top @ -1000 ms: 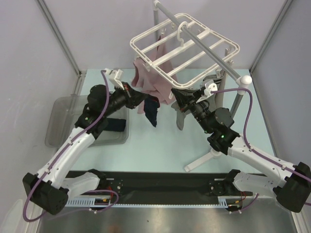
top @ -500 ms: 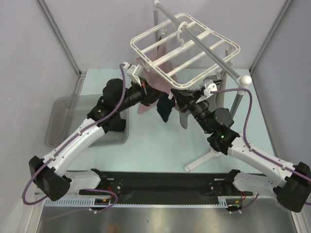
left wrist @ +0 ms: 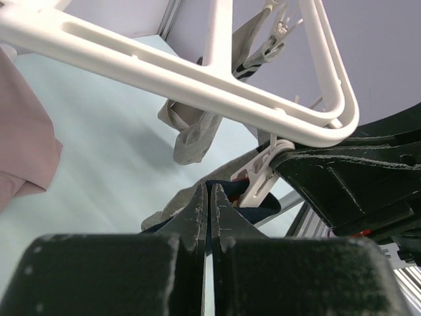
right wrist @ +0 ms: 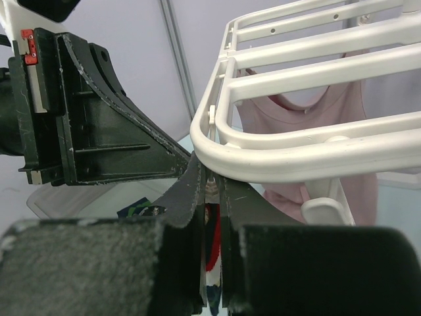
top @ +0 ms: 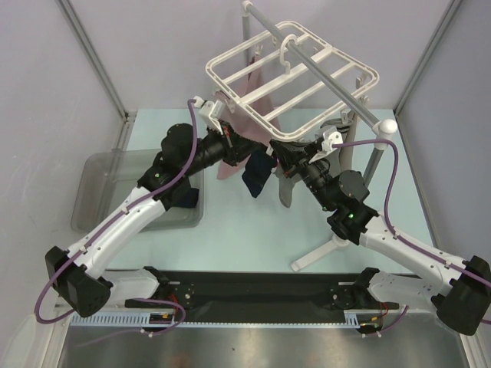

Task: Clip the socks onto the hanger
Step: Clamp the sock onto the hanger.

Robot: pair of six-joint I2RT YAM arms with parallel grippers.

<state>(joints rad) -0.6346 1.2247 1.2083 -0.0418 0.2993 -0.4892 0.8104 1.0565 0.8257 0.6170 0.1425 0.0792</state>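
My right gripper should open and pinch the sock (left wrist: 253, 216) just below the white clip, because the navy sock's loose end sticks out past that clip in my right gripper.
The white hanger (top: 291, 73) hangs from the pole. My left gripper (top: 247, 156) is shut on a dark navy sock (top: 255, 178) and holds its top edge under the hanger's near corner. In the left wrist view the gripper (left wrist: 208, 191) pinches the sock (left wrist: 263, 204) right beside a small white clip (left wrist: 258, 179). My right gripper (top: 281, 159) is shut on that clip (right wrist: 212, 179) just below the frame (right wrist: 296, 153), with red-and-white sock fabric (right wrist: 212, 247) between its fingers. A grey sock (top: 285, 192) hangs from the hanger behind it.
A mauve-pink cloth (top: 242, 126) hangs from the hanger's far side. A clear bin (top: 96, 192) at the left holds another dark sock (top: 184, 198). The grey pole stand (top: 360, 107) rises at the right, its feet (top: 318, 251) on the table.
My left arm has swung right, carrying the navy sock a short way to the hanger's near corner. The right gripper has stayed at the clip.
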